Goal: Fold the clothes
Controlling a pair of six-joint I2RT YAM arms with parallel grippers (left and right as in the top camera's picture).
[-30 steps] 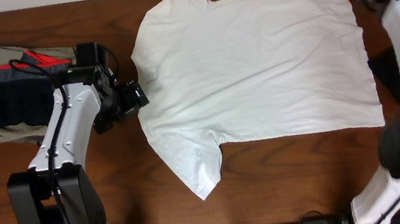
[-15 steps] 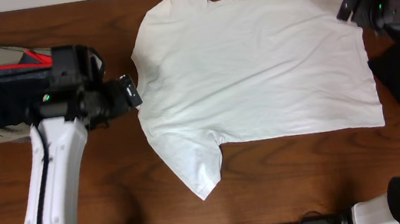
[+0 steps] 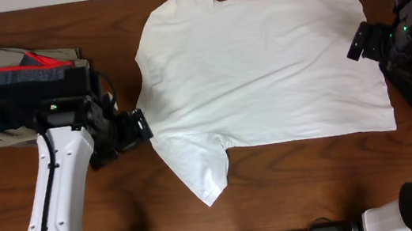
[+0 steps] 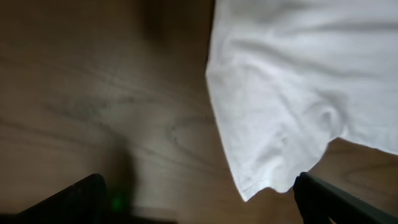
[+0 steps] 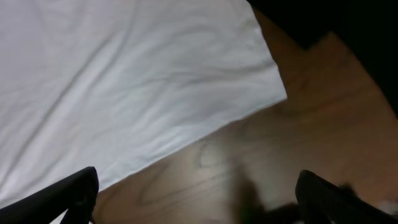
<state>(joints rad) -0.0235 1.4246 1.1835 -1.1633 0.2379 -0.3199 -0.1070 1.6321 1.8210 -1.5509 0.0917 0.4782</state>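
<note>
Next, the left gripper moves to the near sleeve's outer edge (image 3: 195, 189) (image 4: 236, 167) on the white T-shirt and closes there, near the sleeve's opening.
A large white T-shirt (image 3: 260, 68) lies spread flat on the wooden table, collar to the left, hem to the right. My left gripper (image 3: 140, 127) is open and empty at the shirt's left edge, just above its lower sleeve (image 4: 280, 130). My right gripper (image 3: 359, 41) is open and empty over the shirt's right hem; the hem corner (image 5: 155, 81) shows in the right wrist view. A black garment (image 3: 407, 81) lies at the right table edge, partly hidden by the right arm.
A folded khaki-grey pile (image 3: 1, 130) with black shorts (image 3: 17, 104) bearing a red-and-grey waistband sits at the far left. Bare wood (image 3: 303, 182) lies in front of the shirt.
My left gripper has moved down along the shirt's left edge toward the lower sleeve. My right gripper has moved down from the shirt's top right corner along the hem.
</note>
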